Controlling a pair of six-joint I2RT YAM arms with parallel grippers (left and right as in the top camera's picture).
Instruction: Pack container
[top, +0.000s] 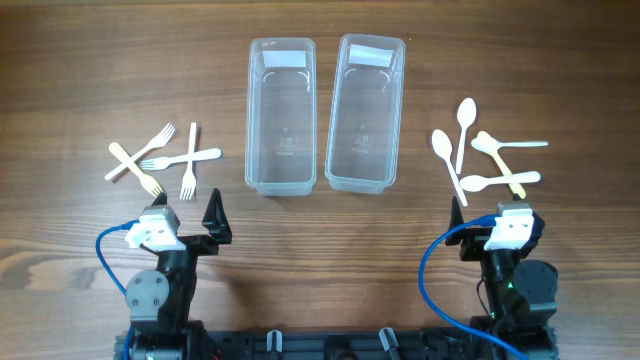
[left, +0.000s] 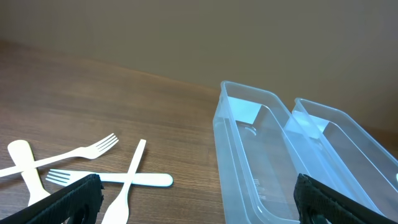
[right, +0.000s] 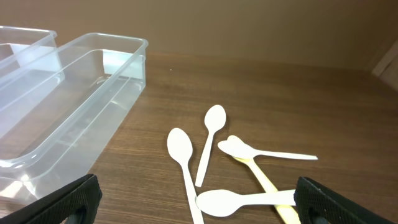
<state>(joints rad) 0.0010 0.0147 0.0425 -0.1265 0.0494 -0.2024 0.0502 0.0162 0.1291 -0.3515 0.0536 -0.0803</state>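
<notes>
I need to next use my right gripper to grab the handle (top: 450, 164) (right: 185, 166) of the white spoon closest to the clear plastic containers, just below the bowl of the spoon.
Two empty clear plastic containers stand side by side at the back middle, the left one (top: 281, 45) and the right one (top: 371, 42). Several white forks and one pale yellow one (top: 165, 160) lie crossed on the table at the left. Several white spoons and one pale yellow one (top: 480, 155) lie at the right. My left gripper (top: 187, 212) is open and empty, in front of the forks (left: 112, 179). My right gripper (top: 490, 212) is open and empty, in front of the spoons (right: 180, 146). In the wrist views, the left jaws (left: 199, 205) and the right jaws (right: 199, 202) hold nothing.
The wooden table (top: 80, 80) carries everything. Both containers show in the left wrist view (left: 249, 90) and in the right wrist view (right: 112, 38). Blue cables loop beside each arm base at the front edge (top: 105, 260).
</notes>
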